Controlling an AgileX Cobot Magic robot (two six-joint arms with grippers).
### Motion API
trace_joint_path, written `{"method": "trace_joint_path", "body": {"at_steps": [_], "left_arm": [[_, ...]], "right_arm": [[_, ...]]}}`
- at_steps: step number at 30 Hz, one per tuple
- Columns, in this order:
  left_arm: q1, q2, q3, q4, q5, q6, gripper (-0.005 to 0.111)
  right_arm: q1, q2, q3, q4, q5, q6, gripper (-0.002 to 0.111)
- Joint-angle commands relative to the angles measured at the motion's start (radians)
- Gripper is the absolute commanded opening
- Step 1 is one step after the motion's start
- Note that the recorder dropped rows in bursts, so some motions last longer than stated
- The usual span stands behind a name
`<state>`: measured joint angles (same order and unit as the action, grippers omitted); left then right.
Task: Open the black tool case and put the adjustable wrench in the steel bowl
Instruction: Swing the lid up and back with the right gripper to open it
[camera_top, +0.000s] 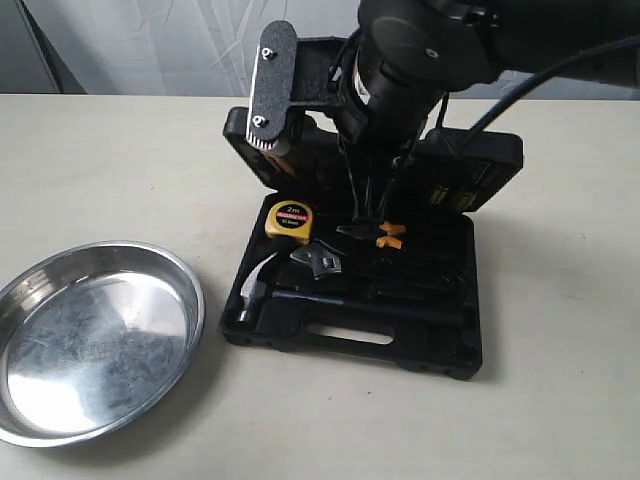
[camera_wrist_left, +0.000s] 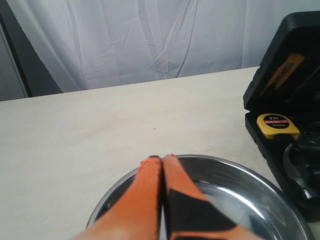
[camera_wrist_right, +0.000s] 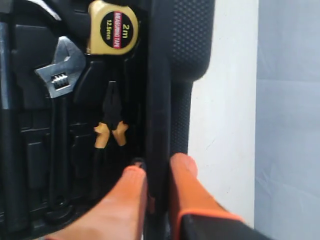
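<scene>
My right gripper will let go of the lid once it leans back over the table (camera_top: 425, 105) (camera_wrist_right: 230, 170) behind the black tool case.
The black tool case (camera_top: 400, 345) lies open on the table with its lid (camera_top: 480, 165) standing upright. My right gripper (camera_wrist_right: 159, 167) is shut on the lid's edge (camera_wrist_right: 170, 75), one orange finger on each side of it. The adjustable wrench (camera_top: 318, 262), with a silver head and black handle, rests in its slot (camera_wrist_right: 61, 67) inside the case. To the case's left sits the steel bowl (camera_top: 95, 340), holding nothing. In front of the bowl (camera_wrist_left: 260, 195) hangs my left gripper (camera_wrist_left: 162, 157), shut on nothing. It does not show in the exterior view.
Also in the case are a yellow tape measure (camera_top: 290, 218), a steel-headed hammer (camera_top: 258, 285) and orange-handled pliers (camera_top: 378, 235). My right arm (camera_top: 400, 70) hangs over the case from the right. A white curtain closes off the back of the table.
</scene>
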<state>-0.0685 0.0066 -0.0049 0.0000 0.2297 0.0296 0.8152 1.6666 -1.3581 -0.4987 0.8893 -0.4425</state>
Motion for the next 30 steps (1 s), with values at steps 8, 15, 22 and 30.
{"method": "trace_joint_path", "body": {"at_steps": [8,15,22,30], "left_arm": [[-0.005,-0.007,0.005,0.000,-0.006,0.000,0.000],[-0.005,-0.007,0.005,0.000,-0.006,0.000,0.000],[-0.005,-0.007,0.005,0.000,-0.006,0.000,0.000],[-0.005,-0.007,0.005,0.000,-0.003,0.000,0.000]], "right_arm": [[-0.199,0.015,-0.003,-0.056,-0.309,0.028,-0.001],[-0.309,0.042,-0.003,-0.060,-0.444,0.028,-0.001],[-0.388,0.105,-0.003,-0.060,-0.523,0.028,-0.001],[-0.455,0.187,-0.003,-0.060,-0.611,0.028,-0.001]]}}
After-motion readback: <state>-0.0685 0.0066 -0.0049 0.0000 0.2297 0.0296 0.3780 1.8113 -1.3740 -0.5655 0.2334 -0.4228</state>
